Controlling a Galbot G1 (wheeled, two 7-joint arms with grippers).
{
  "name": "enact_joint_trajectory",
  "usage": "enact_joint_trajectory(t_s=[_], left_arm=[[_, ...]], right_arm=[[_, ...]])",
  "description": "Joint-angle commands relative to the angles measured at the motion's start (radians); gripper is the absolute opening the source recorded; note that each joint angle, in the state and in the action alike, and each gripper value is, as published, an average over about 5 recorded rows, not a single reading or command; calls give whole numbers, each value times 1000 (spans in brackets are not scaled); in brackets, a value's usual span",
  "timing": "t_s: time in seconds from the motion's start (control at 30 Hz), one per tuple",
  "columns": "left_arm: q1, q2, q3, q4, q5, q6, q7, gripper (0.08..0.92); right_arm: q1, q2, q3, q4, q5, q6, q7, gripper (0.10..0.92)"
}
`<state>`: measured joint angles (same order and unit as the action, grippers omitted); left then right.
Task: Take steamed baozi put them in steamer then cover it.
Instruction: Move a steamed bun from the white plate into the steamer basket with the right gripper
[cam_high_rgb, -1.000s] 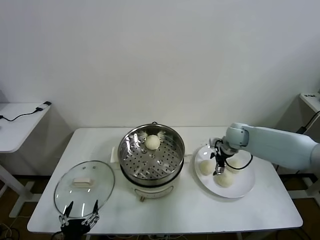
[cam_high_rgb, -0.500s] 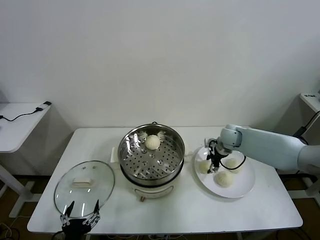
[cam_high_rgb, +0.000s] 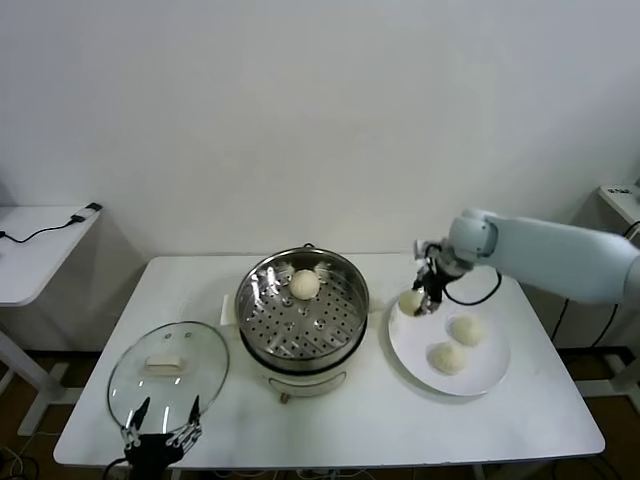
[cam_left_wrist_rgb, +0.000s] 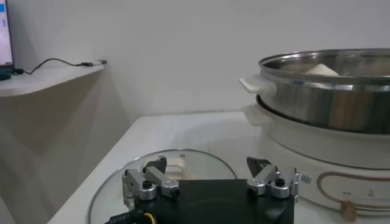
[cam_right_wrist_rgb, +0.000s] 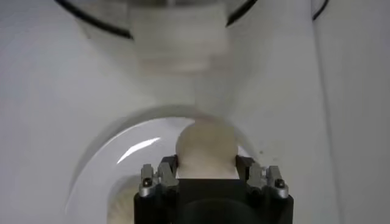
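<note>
My right gripper has the pale baozi to place. It will release the pale baozi inside the steamer (cam_high_rgb: 265, 309) near the rim facing the glass cover.
My right gripper (cam_high_rgb: 420, 299) is shut on a pale baozi (cam_high_rgb: 410, 301) and holds it above the left rim of the white plate (cam_high_rgb: 485, 368); the bun shows between the fingers in the right wrist view (cam_right_wrist_rgb: 206, 148). Two more baozi (cam_high_rgb: 466, 329) (cam_high_rgb: 447, 357) lie on the plate. One baozi (cam_high_rgb: 305, 284) sits in the shiny steamer (cam_high_rgb: 262, 315) at its far side. The glass cover (cam_high_rgb: 125, 385) with a cream handle lies flat at the table's front left. My left gripper (cam_high_rgb: 160, 434) is open just in front of the cover, also seen in the left wrist view (cam_left_wrist_rgb: 207, 176).
The steamer stands on a cream pot base (cam_high_rgb: 300, 382) at the table's middle. A side table (cam_high_rgb: 35, 245) with a cable stands to the far left. The table's front edge runs just below the cover.
My right gripper closed on the leftmost baozi on the plate and lifted it up and toward the back. The left arm has not moved.
</note>
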<state>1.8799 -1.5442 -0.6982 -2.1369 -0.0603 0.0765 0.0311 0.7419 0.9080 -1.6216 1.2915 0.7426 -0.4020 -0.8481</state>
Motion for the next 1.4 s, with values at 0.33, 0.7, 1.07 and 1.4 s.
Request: enact_joint_trajectory(t_s=[0.33,0.7,1.07,1.4], left_arm=[[0,2,2,-4,-1,0,0,823],[12,-4,-8,-22,-5,3,0,823],[12,-9,-2,-19,-1,4,-1,823],[17,-11,0,-27,-2,5,-1,823]], right_arm=[[164,467,67,158,333,-184,171,636],[-79,592,41,-33,219,-209,237,636],[-160,627,53,-91,183,-235,295,636],[-128,573,73,-49,200,-241,302,792]])
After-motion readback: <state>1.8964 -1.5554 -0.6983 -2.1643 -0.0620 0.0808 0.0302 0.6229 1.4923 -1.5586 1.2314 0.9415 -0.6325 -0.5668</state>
